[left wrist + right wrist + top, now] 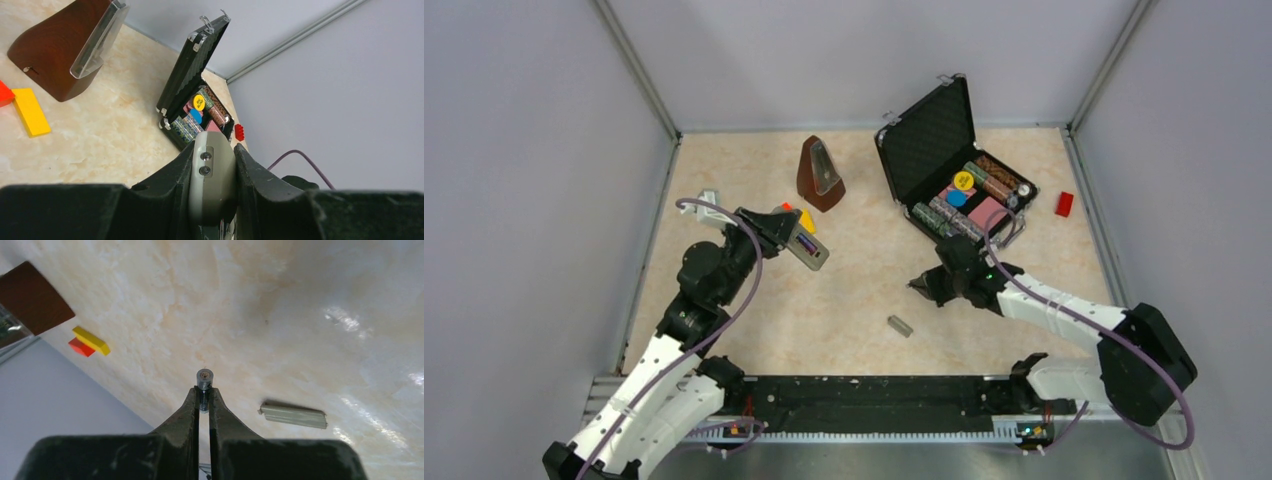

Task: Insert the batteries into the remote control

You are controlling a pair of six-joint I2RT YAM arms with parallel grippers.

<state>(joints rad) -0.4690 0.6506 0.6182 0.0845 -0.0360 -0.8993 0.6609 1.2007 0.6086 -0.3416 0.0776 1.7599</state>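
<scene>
Next, my right gripper lays down the dark grey battery it holds and takes it by that wrong end (204, 377), because the wrong end is the one poking out.
My left gripper (792, 238) is shut on the remote control (810, 248) and holds it off the table at the left, grey back up. A bluish-purple battery (806, 243) shows in its open back. In the left wrist view the remote's rounded end (212, 175) is clamped between the black fingers. My right gripper (920, 286) hovers mid-table, shut on a dark grey battery (204, 379) whose tip pokes out past the fingertips. The two grippers are well apart.
A small grey cover piece (900, 326) lies on the table near the front, also in the right wrist view (293, 416). A brown metronome (821, 172) stands at the back. An open black case (924, 140) with chips sits back right, a red block (1064, 204) beside it. Yellow and red blocks (31, 111) lie near the left gripper.
</scene>
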